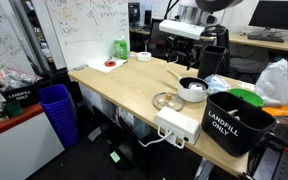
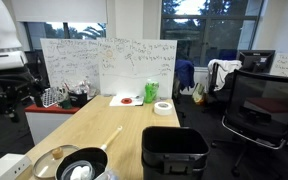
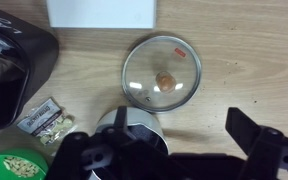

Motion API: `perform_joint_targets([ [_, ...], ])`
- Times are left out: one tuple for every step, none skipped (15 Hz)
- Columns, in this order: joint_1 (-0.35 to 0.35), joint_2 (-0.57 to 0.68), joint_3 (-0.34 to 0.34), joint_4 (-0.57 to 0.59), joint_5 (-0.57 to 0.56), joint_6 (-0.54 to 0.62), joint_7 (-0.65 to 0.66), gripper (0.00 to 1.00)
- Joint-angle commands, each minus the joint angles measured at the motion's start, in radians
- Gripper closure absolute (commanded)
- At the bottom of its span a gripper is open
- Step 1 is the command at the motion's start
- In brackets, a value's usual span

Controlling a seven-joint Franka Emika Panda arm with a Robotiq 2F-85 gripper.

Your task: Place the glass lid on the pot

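The glass lid's centre knob (image 1: 168,97) (image 3: 165,81) stands up from the flat lid, so my gripper needs to go there next and close on it.
The glass lid (image 3: 162,72) lies flat on the wooden table, round and clear with a metal rim and a small centre knob. It also shows in both exterior views (image 1: 164,100) (image 2: 52,160). The pot (image 3: 134,130) is small and white and stands right beside the lid. My left finger partly covers it in the wrist view. The pot has a light wooden handle in an exterior view (image 1: 192,90) and shows in both (image 2: 81,168). My gripper (image 3: 169,150) (image 1: 183,40) is open and empty, well above the table over the pot and lid.
A black "LANDFILL ONLY" bin (image 1: 234,120) (image 2: 174,150) stands next to the pot. A white box (image 1: 177,125) (image 3: 101,12) lies by the lid at the table edge. A snack packet (image 3: 46,118) lies near the bin. A sheet of paper, tape roll (image 2: 163,107) and green bottle (image 1: 120,46) are at the table's other end.
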Motion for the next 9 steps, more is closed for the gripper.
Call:
perform_joint_targets([
  [0.015,0.113,-0.027,0.073,0.014,-0.043,0.044,0.00],
  [0.015,0.147,-0.031,0.089,0.029,-0.043,0.032,0.00],
  [0.012,0.179,-0.030,0.106,0.059,-0.052,0.000,0.00],
  [0.009,0.209,-0.030,0.121,0.084,-0.051,-0.015,0.00],
  [0.010,0.236,-0.032,0.138,0.104,-0.059,-0.020,0.00],
  [0.014,0.259,-0.038,0.153,0.109,-0.067,-0.013,0.00],
  [0.027,0.226,-0.048,0.105,0.089,-0.016,-0.002,0.00],
  [0.027,0.246,-0.050,0.121,0.096,-0.021,-0.003,0.00],
  [0.028,0.257,-0.051,0.132,0.099,-0.026,-0.003,0.00],
])
